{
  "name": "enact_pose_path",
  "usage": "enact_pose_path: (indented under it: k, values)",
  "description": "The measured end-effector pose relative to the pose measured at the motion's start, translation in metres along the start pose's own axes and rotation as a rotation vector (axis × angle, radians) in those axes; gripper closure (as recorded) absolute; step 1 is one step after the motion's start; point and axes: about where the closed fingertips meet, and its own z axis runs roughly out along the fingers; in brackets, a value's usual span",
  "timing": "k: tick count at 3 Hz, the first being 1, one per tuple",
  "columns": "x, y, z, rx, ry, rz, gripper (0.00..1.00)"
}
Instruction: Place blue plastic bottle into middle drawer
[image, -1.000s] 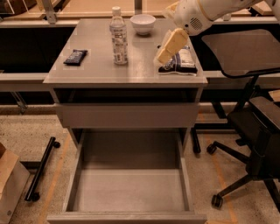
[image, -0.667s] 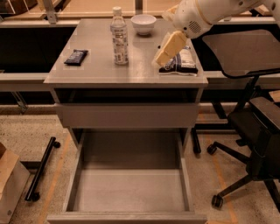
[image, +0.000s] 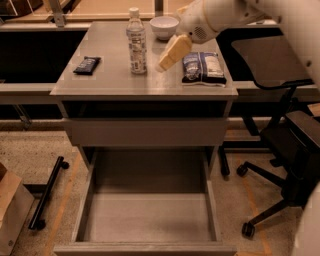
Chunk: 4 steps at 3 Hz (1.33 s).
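Observation:
The plastic bottle should be gripped next, with my gripper going to it and closing around the middle of its body (image: 138, 46).
The plastic bottle (image: 136, 42), clear with a white cap and a pale label, stands upright on the cabinet's grey top (image: 115, 80). My gripper (image: 169, 54) hangs just to the bottle's right at label height, apart from it and holding nothing. The middle drawer (image: 150, 210) is pulled out wide below, and its flat grey floor is bare.
A white bowl (image: 164, 26) sits behind the bottle. A black packet (image: 87, 65) lies at the left and a blue-white snack bag (image: 202, 67) at the right of the top. A shallower drawer front (image: 145, 132) is shut above. An office chair (image: 295, 145) stands at the right and a cardboard box (image: 10, 210) at the left.
My gripper has moved left across the top, from over the snack bag to close beside the bottle. The bottle and the drawer have not moved.

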Motion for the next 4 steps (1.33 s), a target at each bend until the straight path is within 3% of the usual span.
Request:
enact_pose_path:
  k: [2, 4]
  values:
    - [-0.005, -0.045, 0.059, 0.051, -0.071, 0.058, 0.00]
    - [-0.012, -0.067, 0.108, 0.025, -0.096, 0.070, 0.00]
